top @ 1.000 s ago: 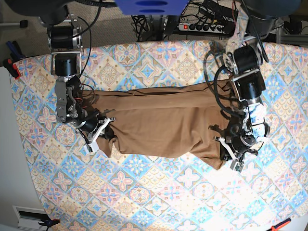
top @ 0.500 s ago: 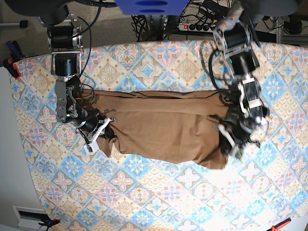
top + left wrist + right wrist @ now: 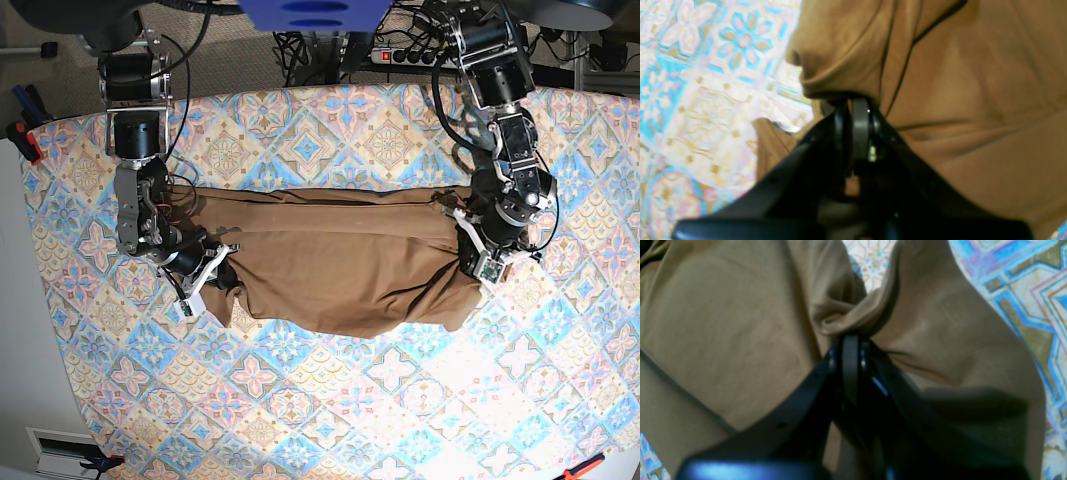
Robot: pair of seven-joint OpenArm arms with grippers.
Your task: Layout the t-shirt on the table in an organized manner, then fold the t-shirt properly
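Next, I open my left gripper, which pinches a bunched fold at the t-shirt's end, and take the t-shirt's front corner (image 3: pixel 455 316) to spread that end.
The tan-brown t-shirt (image 3: pixel 340 265) lies stretched sideways across the middle of the table (image 3: pixel 330 400), folded on itself with a wavy front edge. My left gripper (image 3: pixel 478 258) is shut on the shirt's right end; in the left wrist view (image 3: pixel 853 103) the fabric (image 3: pixel 973 100) bunches above the closed jaws. My right gripper (image 3: pixel 212 272) is shut on the shirt's left end; in the right wrist view (image 3: pixel 850 338) a pinched fold of the t-shirt (image 3: pixel 723 323) sits in the jaws. The tag is hidden.
The patterned tablecloth shows beside the shirt in both wrist views (image 3: pixel 706 83) (image 3: pixel 1023 296). A power strip and cables (image 3: pixel 420 50) lie beyond the table's far edge. Red-handled clamps (image 3: pixel 25 135) sit at the left edge.
My left gripper has moved toward the table's far side and slightly inward, carrying the shirt's right end with it. The right gripper and the shirt's left end have stayed put.
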